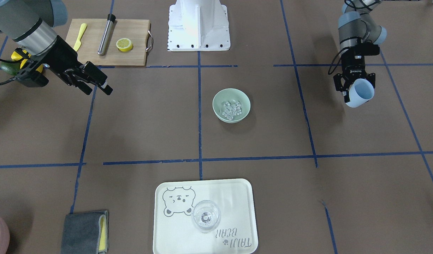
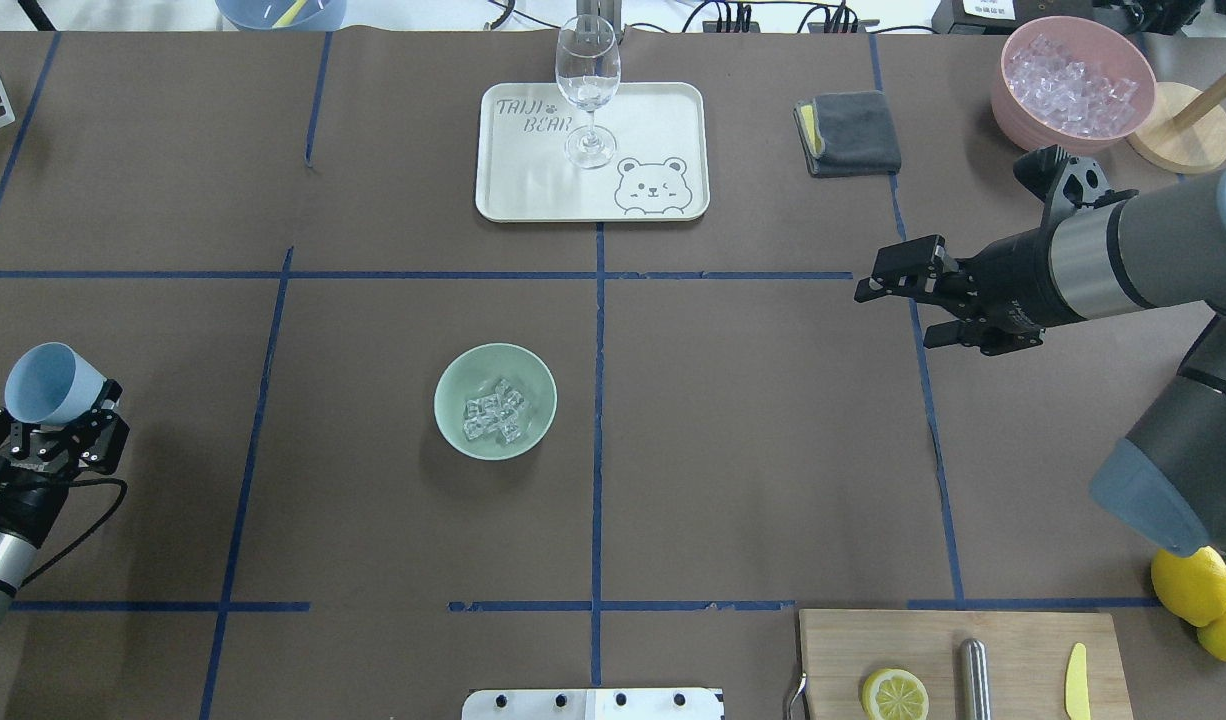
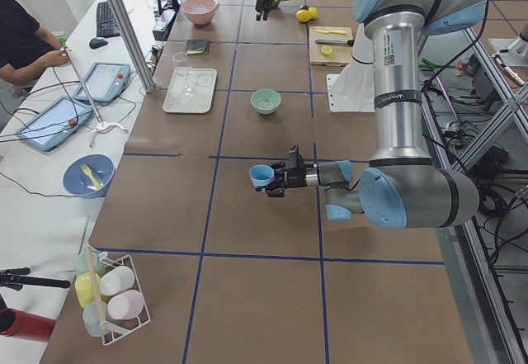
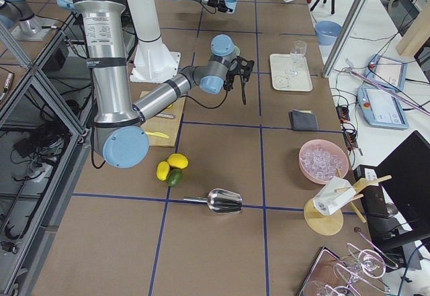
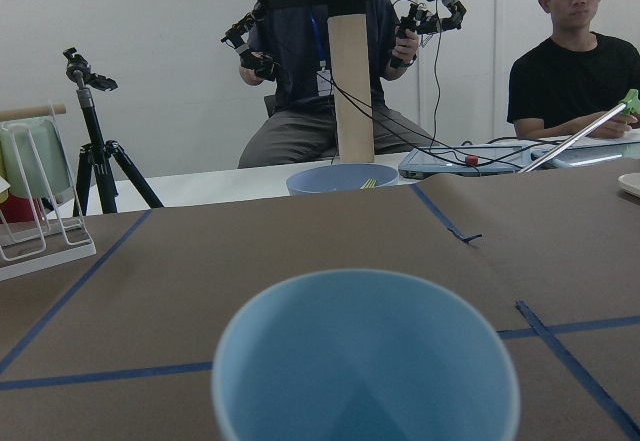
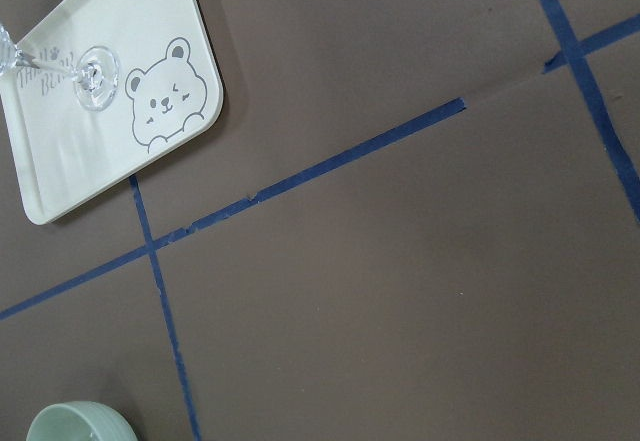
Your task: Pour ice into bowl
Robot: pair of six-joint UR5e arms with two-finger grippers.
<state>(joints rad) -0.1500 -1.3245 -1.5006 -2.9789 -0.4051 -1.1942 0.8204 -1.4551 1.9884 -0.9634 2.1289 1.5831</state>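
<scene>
My left gripper needs to set the light blue cup free on the bare table (image 1: 356, 109) between the long slanted blue tape lines. The cup is now held upright.
The pale mint-green bowl (image 2: 453, 385) stands near the table's middle, and the ice (image 2: 493, 411) lies inside it as a small pile of clear cubes. The front-facing view shows the same bowl (image 1: 220, 98) and ice (image 1: 232, 109). My left gripper (image 2: 58, 402) is far to the left of the bowl, shut on a light blue cup (image 2: 48, 382) held upright. The cup's inside (image 5: 365, 361) looks empty in the left wrist view. My right gripper (image 2: 893, 315) hovers open and empty to the right of the bowl. Its wrist view catches only the bowl's rim (image 6: 75, 423).
A cream tray (image 2: 663, 110) with a wine glass (image 2: 587, 85) sits at the far side, with a grey cloth (image 2: 853, 132) and a pink container of ice (image 2: 1071, 80) to its right. A cutting board (image 2: 1013, 640) holds a lemon half, a metal rod and a yellow knife. Whole lemons (image 2: 1191, 585) lie nearby.
</scene>
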